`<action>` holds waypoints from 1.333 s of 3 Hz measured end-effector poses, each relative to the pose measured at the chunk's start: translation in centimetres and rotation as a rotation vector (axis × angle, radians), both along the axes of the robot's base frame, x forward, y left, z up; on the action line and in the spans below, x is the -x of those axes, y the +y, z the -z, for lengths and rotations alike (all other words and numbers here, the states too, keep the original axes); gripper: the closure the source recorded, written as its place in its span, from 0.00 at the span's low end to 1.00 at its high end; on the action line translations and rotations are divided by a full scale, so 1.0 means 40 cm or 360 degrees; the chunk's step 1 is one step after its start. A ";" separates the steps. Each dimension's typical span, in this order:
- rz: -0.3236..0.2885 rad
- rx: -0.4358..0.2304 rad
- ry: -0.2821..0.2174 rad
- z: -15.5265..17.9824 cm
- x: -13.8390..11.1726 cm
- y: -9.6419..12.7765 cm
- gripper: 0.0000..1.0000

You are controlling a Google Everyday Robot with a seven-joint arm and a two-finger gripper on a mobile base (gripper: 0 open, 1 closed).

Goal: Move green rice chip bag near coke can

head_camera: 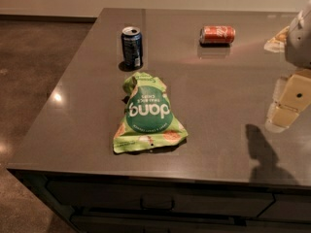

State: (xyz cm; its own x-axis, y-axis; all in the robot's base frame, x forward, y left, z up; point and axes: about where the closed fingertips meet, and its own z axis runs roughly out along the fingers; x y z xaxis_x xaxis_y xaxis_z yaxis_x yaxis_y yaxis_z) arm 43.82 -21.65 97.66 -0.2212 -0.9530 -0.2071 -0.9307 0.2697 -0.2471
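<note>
The robot's gripper should next go to the far half (148,96) of the green rice chip bag, by the far edge of the bag's "dang" circle, and close there.
The green rice chip bag (148,113) lies flat on the dark grey counter (218,96), left of centre, its "dang" circle facing up. The coke can (217,34) is red and lies on its side at the far side of the counter, well up and to the right of the bag. My gripper (284,111) hangs above the counter at the right edge of the view. It is far to the right of the bag and holds nothing that I can see. Its shadow falls on the counter below it.
A dark blue can (131,46) with a silver top stands upright just behind the bag. A pale yellowish finger of my gripper shows at the far right, partly hidden by my arm. The counter's front edge has drawers (158,200) below it. Bare floor lies to the left.
</note>
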 end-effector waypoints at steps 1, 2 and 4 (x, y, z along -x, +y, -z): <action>-0.0001 0.0000 -0.0003 -0.001 0.000 0.001 0.00; 0.0015 -0.0046 0.0039 -0.002 -0.022 0.069 0.00; 0.0255 -0.0106 0.0078 0.049 -0.107 0.218 0.00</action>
